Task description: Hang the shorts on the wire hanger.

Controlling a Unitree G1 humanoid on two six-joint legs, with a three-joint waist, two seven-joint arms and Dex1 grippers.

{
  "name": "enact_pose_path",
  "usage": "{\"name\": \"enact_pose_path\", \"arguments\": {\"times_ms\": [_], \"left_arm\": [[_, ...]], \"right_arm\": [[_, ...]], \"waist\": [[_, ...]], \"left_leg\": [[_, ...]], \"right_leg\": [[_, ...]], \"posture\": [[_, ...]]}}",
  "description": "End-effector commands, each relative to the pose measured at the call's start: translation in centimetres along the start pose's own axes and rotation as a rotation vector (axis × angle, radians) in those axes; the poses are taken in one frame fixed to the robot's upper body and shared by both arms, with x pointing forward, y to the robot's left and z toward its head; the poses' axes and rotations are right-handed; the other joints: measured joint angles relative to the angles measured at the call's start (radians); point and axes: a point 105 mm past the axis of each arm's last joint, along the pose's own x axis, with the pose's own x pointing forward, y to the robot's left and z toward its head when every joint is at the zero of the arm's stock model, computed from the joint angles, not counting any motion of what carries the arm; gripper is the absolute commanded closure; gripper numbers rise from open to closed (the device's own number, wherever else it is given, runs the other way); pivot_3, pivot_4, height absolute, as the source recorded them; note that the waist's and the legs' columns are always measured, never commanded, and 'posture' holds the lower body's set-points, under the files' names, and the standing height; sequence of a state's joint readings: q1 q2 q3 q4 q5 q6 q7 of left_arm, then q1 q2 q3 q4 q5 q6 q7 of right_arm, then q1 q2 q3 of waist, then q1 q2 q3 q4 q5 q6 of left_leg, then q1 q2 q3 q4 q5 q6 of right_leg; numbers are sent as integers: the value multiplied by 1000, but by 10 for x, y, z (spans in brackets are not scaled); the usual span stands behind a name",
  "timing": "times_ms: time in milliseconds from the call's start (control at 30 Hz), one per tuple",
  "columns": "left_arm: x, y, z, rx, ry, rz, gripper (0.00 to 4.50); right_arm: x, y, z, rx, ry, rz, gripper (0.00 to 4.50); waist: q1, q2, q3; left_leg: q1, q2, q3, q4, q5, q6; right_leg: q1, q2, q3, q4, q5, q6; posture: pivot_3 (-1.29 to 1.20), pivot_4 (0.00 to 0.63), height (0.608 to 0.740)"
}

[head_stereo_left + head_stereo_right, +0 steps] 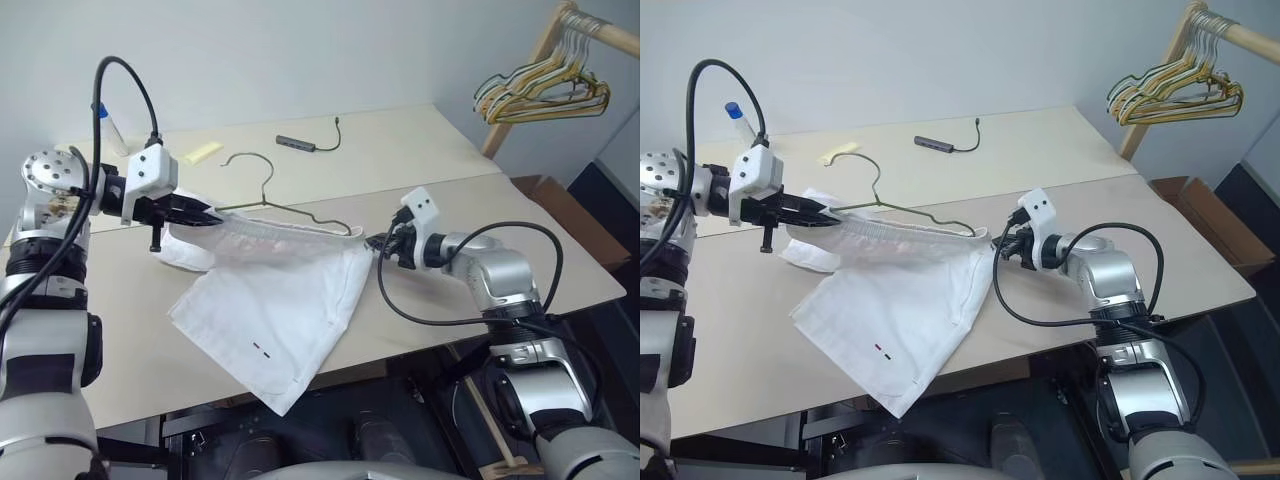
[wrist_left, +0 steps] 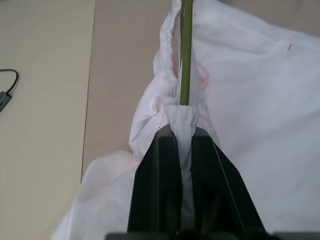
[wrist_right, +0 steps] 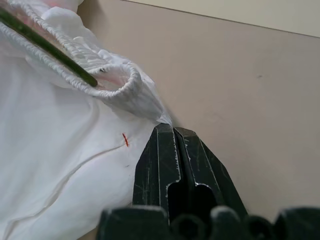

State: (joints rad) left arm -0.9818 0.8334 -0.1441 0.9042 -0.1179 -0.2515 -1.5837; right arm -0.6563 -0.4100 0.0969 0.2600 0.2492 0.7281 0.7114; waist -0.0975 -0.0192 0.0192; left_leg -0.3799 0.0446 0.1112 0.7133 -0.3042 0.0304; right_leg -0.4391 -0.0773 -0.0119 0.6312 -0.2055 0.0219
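Next, my right gripper releases the corner of the white shorts' waistband just behind the wire hanger's end (image 1: 343, 211) that is nearest that gripper.
The white shorts (image 1: 280, 300) are lifted at the waist and stretched between my two grippers, and their legs trail down onto the table toward its front edge. My left gripper (image 1: 212, 214) is shut on the left end of the elastic waistband (image 2: 182, 120). My right gripper (image 1: 378, 243) is shut on the waistband's right corner (image 3: 150, 107). The wire hanger (image 2: 186, 50) runs along inside the gathered waistband from one grip to the other. Its hook (image 1: 268, 178) stands up above the cloth. A small dark-and-red mark (image 1: 262, 350) shows near the lower hem.
The beige table (image 1: 430, 140) carries a dark adapter with a cable (image 1: 296, 144) and a yellow note (image 1: 200, 152) at the back. A bunch of yellow and dark hangers (image 1: 545, 90) hangs on a wooden rack at the far right. A cardboard box (image 1: 560, 205) sits beyond the table's right edge.
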Motion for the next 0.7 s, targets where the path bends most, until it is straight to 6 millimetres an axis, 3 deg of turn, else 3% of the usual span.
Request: {"name": "enact_pose_path", "arguments": {"times_ms": [33, 233, 367, 533, 700], "left_arm": [[-12, 12, 3, 31, 34, 83, 4500], [-9, 15, 1, 39, 49, 104, 4500], [-7, 14, 5, 54, 36, 89, 4500], [-2, 19, 13, 89, 21, 107, 4500], [-1, 23, 22, 102, -24, 117, 4500]], "right_arm": [[-12, -11, 22, -91, -48, -48, 4470], [-20, 0, 41, -225, -88, -7, 4470], [-27, 13, 67, -344, -124, 24, 4470], [-32, 42, 107, -530, -152, 99, 4470], [-27, 62, 112, -643, -98, 166, 4470]], "waist": [[0, 0, 0], [2, 0, 0], [0, 0, 0], [1, 0, 0], [1, 0, 0]], "left_leg": [[0, 0, 0, 0, 0, 0], [-1, 0, 0, 0, 0, 0], [-1, 0, 0, 0, 0, 0], [0, 0, 0, 0, 0, 0], [-1, 0, 0, 0, 0, 0]], "right_leg": [[0, 0, 0, 0, 0, 0], [0, 0, 0, 0, 0, 0], [0, 0, 0, 0, 0, 0], [-1, 0, 0, 0, 0, 0], [0, 0, -1, 0, 0, 0]], "posture": [[-33, 0, 740], [-35, 0, 740], [-40, 0, 740], [-45, 0, 740], [-43, 0, 740]]}}
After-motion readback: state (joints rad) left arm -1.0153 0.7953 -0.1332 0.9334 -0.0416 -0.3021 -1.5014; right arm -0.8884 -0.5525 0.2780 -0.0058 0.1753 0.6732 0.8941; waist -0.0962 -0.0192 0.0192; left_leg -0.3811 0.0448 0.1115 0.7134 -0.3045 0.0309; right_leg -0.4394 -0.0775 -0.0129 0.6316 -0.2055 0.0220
